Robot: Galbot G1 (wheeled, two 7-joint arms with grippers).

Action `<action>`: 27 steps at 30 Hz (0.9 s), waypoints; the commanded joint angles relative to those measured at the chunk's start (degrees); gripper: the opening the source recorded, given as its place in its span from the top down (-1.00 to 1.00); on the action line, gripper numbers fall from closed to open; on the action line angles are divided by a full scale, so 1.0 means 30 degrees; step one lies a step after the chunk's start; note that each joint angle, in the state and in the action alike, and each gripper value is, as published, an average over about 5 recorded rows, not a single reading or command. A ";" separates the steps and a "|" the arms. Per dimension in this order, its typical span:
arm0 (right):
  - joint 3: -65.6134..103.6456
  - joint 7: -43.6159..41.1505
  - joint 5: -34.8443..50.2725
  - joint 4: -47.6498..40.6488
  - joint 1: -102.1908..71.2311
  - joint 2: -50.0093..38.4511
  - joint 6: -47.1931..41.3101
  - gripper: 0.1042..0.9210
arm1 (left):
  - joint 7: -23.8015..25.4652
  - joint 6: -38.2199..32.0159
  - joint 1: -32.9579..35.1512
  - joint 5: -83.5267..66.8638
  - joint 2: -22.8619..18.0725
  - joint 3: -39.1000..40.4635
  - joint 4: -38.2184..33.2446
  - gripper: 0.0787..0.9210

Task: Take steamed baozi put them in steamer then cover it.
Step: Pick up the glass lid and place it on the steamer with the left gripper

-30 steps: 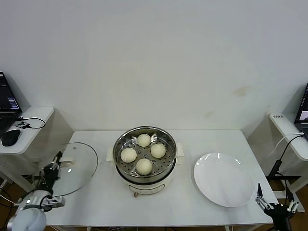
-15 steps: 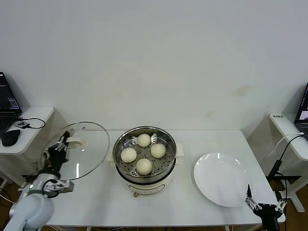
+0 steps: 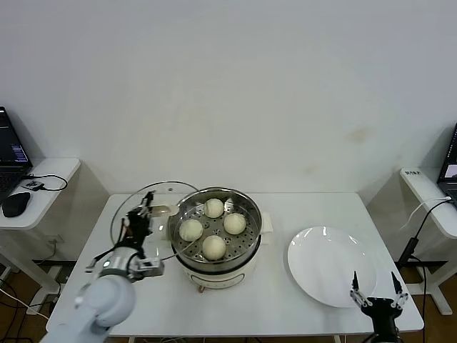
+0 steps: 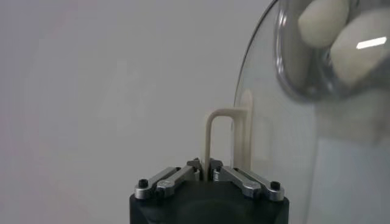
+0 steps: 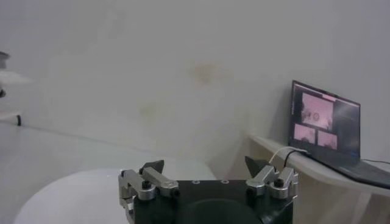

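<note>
Next, I lay the glass lid flat with my left gripper over the cream-white baozi in the steel steamer (image 3: pixel 216 224).
Several cream-white steamed baozi (image 3: pixel 213 208) lie on the perforated tray of the steel steamer (image 3: pixel 255 214) at the table's middle. My left gripper (image 3: pixel 148 213) is shut on the cream handle (image 4: pixel 210 131) of a glass lid (image 3: pixel 171 194). The lid hangs tilted just left of the steamer, and its edge overlaps the rim. In the left wrist view the gripper (image 4: pixel 206 167) pinches the handle, and baozi (image 4: pixel 323 18) show through the lid's glass (image 4: pixel 274 152). My right gripper (image 3: pixel 375 280) stands open and empty at the front right, near the plate's edge (image 5: pixel 204 163).
A flat white plate (image 3: pixel 328 264) lies right of the steamer, its rim (image 5: pixel 73 189) below the right gripper. Side tables flank the white table (image 3: pixel 300 207): a mouse (image 3: pixel 16 204) on the left one, a laptop (image 5: pixel 323 122) on the right one.
My left gripper has carried the glass lid rightward from the table's left edge up to the steamer's left side. The right gripper has shifted a little leftward along the front edge.
</note>
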 commanded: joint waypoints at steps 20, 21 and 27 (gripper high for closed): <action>-0.0401 0.0474 -0.1315 -0.0625 0.0187 0.0030 0.0283 -0.76 | 0.2825 0.1929 -0.4215 0.5430 -0.5460 0.6248 0.2763 0.83; -0.0402 0.0472 -0.1305 -0.0637 0.0178 0.0029 0.0289 -0.76 | 0.2816 0.1892 -0.4135 0.5502 -0.5499 0.6271 0.2806 0.83; -0.0390 0.0448 -0.1276 -0.0705 0.0077 0.0018 0.0333 -0.76 | 0.2738 0.1699 -0.3789 0.5688 -0.5609 0.6065 0.2978 0.83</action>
